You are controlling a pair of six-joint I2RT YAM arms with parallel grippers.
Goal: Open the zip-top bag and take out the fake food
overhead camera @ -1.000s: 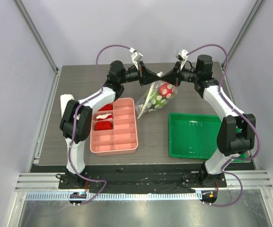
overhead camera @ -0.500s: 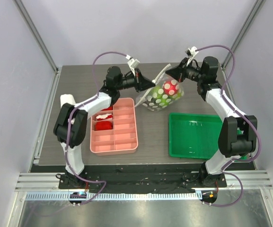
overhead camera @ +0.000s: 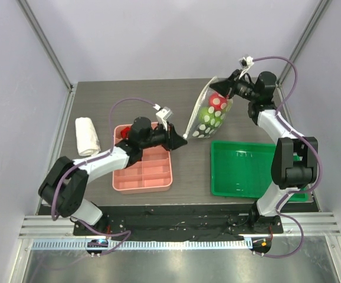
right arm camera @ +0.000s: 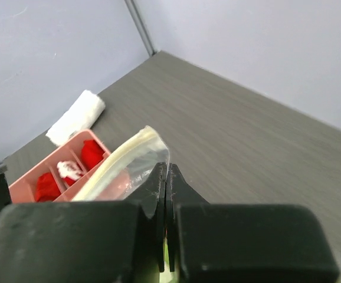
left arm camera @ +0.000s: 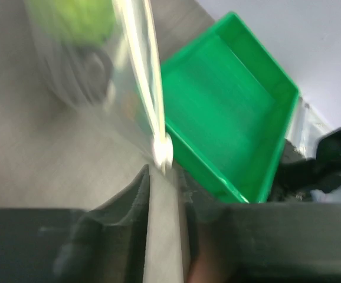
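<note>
The zip slider is right at my left gripper's fingertips. Next, my right gripper swings the bag, and my left gripper needs to grab the zip's middle (overhead camera: 197, 108).
The zip-top bag (overhead camera: 201, 121) hangs in the air, clear with white dots. It holds a red piece of fake food (overhead camera: 217, 101) above a green one. My right gripper (overhead camera: 228, 84) is shut on the bag's top corner (right arm camera: 136, 154), as the right wrist view (right arm camera: 166, 171) shows. The zip strip runs down to the bag's lower corner, where my left gripper (overhead camera: 181, 139) sits. In the blurred left wrist view the white zip slider (left arm camera: 161, 150) is at my left gripper's tips (left arm camera: 163, 171). Its jaws stand a narrow gap apart, with table showing between them.
A green tray (overhead camera: 247, 171) lies at the near right, just under and right of the bag, also in the left wrist view (left arm camera: 229, 106). A pink divided tray (overhead camera: 144, 177) with red pieces lies under my left arm. A rolled white towel (overhead camera: 87, 135) lies far left.
My left gripper has moved from beside the right gripper down and to the near left along the zip strip. My right gripper has lifted the bag's corner back and to the right.
</note>
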